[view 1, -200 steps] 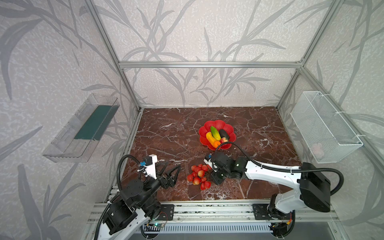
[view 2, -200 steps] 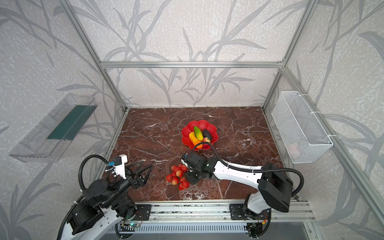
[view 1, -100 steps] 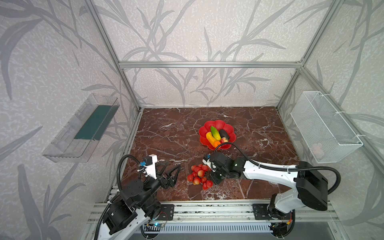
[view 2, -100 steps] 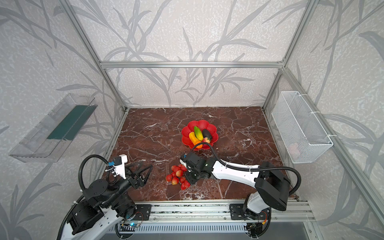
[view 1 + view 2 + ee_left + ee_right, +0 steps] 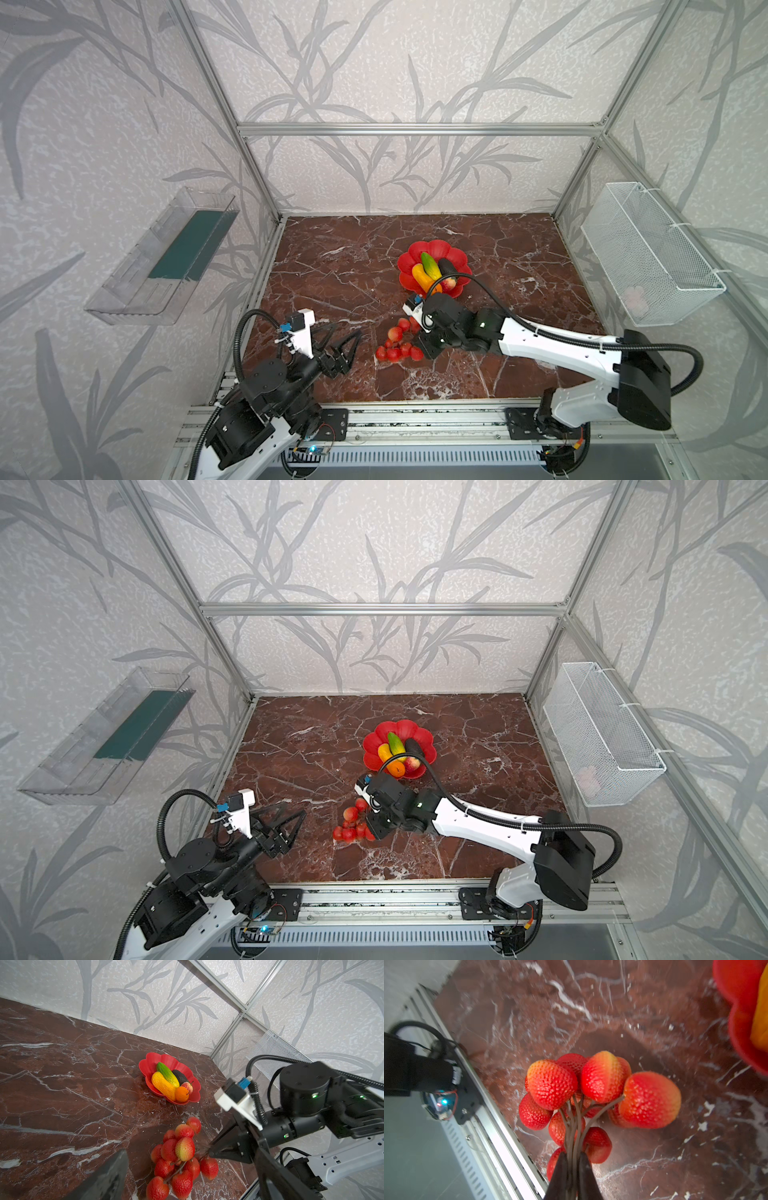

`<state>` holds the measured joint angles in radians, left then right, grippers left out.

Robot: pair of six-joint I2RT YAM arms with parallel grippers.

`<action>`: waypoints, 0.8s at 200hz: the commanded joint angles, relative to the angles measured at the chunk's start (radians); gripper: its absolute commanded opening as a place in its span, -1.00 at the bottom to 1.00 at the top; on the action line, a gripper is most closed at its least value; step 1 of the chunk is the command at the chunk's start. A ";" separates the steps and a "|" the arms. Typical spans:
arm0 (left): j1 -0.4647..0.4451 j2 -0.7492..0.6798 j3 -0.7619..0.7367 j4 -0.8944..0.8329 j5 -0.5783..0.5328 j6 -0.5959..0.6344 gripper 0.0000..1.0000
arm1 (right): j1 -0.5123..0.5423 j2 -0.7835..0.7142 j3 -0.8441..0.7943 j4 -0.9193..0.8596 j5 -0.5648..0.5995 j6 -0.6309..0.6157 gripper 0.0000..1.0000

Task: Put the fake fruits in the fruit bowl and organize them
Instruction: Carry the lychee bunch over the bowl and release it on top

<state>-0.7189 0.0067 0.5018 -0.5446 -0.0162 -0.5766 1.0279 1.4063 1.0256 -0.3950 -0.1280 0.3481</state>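
Observation:
The robot's right gripper will release the bunch of red-pink lychees in the red fruit bowl [image 5: 417, 266], next to the green oblong.
The bunch of red-pink lychees [image 5: 397, 343] [image 5: 353, 825] [image 5: 180, 1155] [image 5: 591, 1093] hangs just above the marble near the front. My right gripper [image 5: 572, 1155] [image 5: 422, 348] [image 5: 374, 830] is shut on its grey stems, right beside the fruit. Farther back stands the red fruit bowl [image 5: 432, 247] [image 5: 399, 727] [image 5: 153, 1059]. It holds the green oblong [image 5: 167, 1073], yellow-orange oblong [image 5: 163, 1085], avocado [image 5: 179, 1076], apple [image 5: 188, 1087] and tangerine [image 5: 181, 1094]. My left gripper [image 5: 347, 334] [image 5: 291, 812] is open and empty, left of the bunch.
A white wire basket [image 5: 648, 257] hangs on the right wall and a clear plastic tray [image 5: 166, 257] on the left wall. The aluminium rail [image 5: 415, 415] runs along the front edge, left of the lychees in the right wrist view.
My right gripper has closed on the lychee stems after edging slightly left. The bunch has been lifted slightly and its fruits have shifted. The left arm has not moved.

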 commanded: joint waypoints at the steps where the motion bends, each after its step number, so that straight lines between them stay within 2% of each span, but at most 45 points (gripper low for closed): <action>1: -0.002 -0.007 0.013 0.015 0.007 0.011 0.90 | -0.049 -0.040 0.075 0.017 0.016 -0.034 -1.00; 32: -0.002 -0.007 0.009 0.024 0.014 0.011 0.90 | -0.129 -0.034 0.139 0.010 -0.009 -0.069 -1.00; 65: -0.002 -0.007 0.001 0.041 0.018 0.011 0.90 | -0.261 -0.023 0.179 0.048 -0.065 -0.108 -1.00; 104: -0.002 0.002 -0.027 0.103 0.026 0.005 0.90 | -0.457 0.045 0.196 0.149 -0.252 -0.097 -1.00; 130: -0.002 0.032 -0.034 0.137 0.029 0.015 0.91 | -0.515 0.122 0.243 0.164 -0.285 -0.135 -1.00; 160: -0.002 0.099 -0.029 0.172 0.025 0.042 0.91 | -0.569 0.211 0.219 0.289 -0.324 -0.115 -1.00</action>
<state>-0.7189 0.0559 0.4770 -0.4313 0.0032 -0.5716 0.4862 1.5642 1.2366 -0.2386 -0.3767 0.2409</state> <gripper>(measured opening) 0.955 0.102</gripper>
